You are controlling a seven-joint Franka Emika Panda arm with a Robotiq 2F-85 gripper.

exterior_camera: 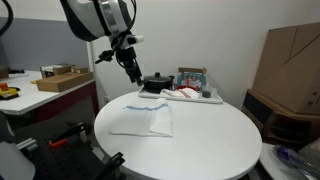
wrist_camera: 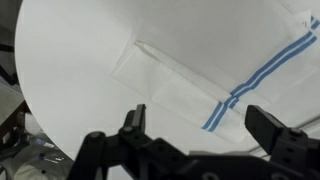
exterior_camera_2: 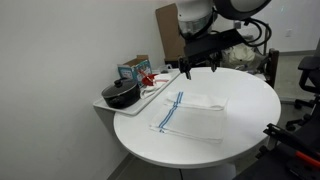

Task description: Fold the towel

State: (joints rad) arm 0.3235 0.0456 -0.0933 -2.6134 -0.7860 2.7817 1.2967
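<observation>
The gripper will close on the towel's loose corner (exterior_camera: 111, 132) (wrist_camera: 114, 75) on the side not yet folded over, at the towel's end away from the blue stripes.
A white towel (exterior_camera: 143, 118) with blue stripes lies flat on the round white table (exterior_camera: 210, 150); it also shows in the other exterior view (exterior_camera_2: 192, 113) and in the wrist view (wrist_camera: 190, 75). It looks folded over, with a doubled layer edge visible in the wrist view. My gripper (exterior_camera: 133, 73) hangs above the towel's far side, well clear of it, also seen in an exterior view (exterior_camera_2: 198, 66). In the wrist view its two black fingers (wrist_camera: 200, 125) are spread wide apart with nothing between them.
A white tray (exterior_camera_2: 175, 74) at the table's far edge holds a black pot (exterior_camera_2: 122, 94), a red item and a box (exterior_camera: 191, 77). A side table with a wooden box (exterior_camera: 62, 80) stands nearby. Cardboard boxes (exterior_camera: 290, 65) lean against the wall.
</observation>
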